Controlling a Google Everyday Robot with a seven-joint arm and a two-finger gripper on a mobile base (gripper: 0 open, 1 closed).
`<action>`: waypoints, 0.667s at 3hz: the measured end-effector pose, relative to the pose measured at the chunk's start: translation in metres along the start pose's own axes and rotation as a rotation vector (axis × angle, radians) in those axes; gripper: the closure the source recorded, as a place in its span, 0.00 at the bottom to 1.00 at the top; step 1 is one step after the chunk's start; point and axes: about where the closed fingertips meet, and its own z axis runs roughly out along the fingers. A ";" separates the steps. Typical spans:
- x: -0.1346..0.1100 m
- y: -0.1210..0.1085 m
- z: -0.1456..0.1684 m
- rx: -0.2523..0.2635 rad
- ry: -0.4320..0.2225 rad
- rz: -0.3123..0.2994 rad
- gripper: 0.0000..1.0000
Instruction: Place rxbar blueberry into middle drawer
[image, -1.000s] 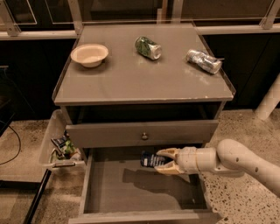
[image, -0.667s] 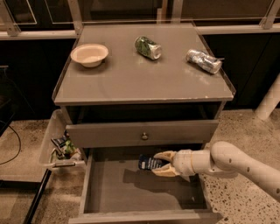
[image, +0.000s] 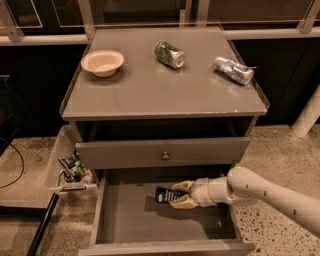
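The gripper needs to release the rxbar blueberry, now held low over that drawer's floor, on the middle drawer's grey bottom, toward the back (image: 172, 199), under the round knob.
The rxbar blueberry (image: 165, 194) is a small dark navy bar with pale lettering. My gripper (image: 178, 194) is shut on its right end and holds it low over the back of the middle drawer's grey floor (image: 145, 222). The drawer is pulled open below the closed grey drawer front (image: 125, 152) with a small round knob. My white arm (image: 270, 192) reaches in from the right, over the drawer's right side.
On the cabinet top sit a cream bowl (image: 102, 62) at the left, a green can (image: 169, 54) lying in the middle and a silver can (image: 233, 69) lying at the right. A clear bin (image: 67, 167) with snack packets hangs on the cabinet's left side.
My gripper has carried the bar to the left and a little lower into the drawer, closer to its floor.
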 end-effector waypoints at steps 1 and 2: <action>0.018 -0.002 0.013 0.001 0.055 -0.012 1.00; 0.034 -0.009 0.025 0.016 0.102 -0.029 1.00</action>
